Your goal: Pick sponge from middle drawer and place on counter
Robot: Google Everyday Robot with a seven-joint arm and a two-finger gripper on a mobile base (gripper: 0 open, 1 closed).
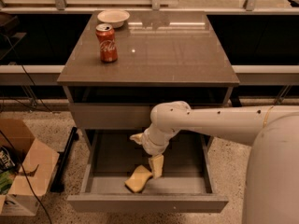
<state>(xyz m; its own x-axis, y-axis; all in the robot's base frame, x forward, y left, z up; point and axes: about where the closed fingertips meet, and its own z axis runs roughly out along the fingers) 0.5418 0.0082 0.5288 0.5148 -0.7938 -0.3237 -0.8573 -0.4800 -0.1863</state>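
Observation:
The fingers are only at the sponge's end, so next they should move over the sponge's middle (pixel 139 177) and close.
The pale-yellow sponge (pixel 138 178) lies tilted on the floor of the open middle drawer (pixel 147 202), near its front wall. My gripper (pixel 147 156) is down inside the drawer, just right of the sponge. Its jaws are spread open. One cream finger (pixel 156 165) points down and touches the sponge's right end. The other finger (pixel 136 137) sticks out to the left above it. The sponge is not lifted. The glossy grey-brown counter (pixel 173 55) is the cabinet's top, above the drawer.
A red cola can (pixel 107 42) and a white bowl (pixel 113 17) stand at the counter's back left. A closed upper drawer front (pixel 107 115) hangs above the open one. An open cardboard box (pixel 21 167) sits on the floor at left. My arm (pixel 224 122) crosses from the right.

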